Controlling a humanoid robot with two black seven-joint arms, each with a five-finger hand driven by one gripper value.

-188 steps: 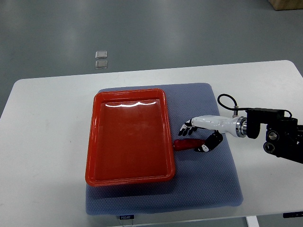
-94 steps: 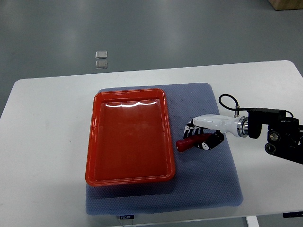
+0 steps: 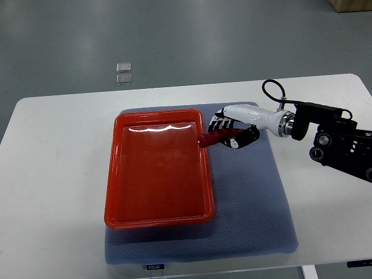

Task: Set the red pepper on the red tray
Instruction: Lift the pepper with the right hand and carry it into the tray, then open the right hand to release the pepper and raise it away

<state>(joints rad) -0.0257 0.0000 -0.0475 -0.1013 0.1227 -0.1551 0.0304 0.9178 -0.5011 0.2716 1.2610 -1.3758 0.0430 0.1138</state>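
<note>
Next, I take the red pepper to near the middle of the red tray's empty bottom (image 3: 150,163) and let go of it there with my right gripper.
The red tray (image 3: 116,197) lies on a blue-grey mat (image 3: 250,197) on the white table. My right hand (image 3: 228,131) comes in from the right and is shut on the red pepper (image 3: 213,138), a slim red chili. It holds the pepper above the mat, with the pepper's tip at the tray's right rim near the far corner. The tray holds nothing. The left arm is not in view.
The white table (image 3: 52,174) extends left and right of the mat. My right forearm and black wrist unit (image 3: 337,145) lie over the table's right side. Two small clear squares (image 3: 124,72) lie on the grey floor beyond the table.
My right hand closed on the pepper, lifted it off the mat and carried it up and left, from beside the tray's right side to its far right corner.
</note>
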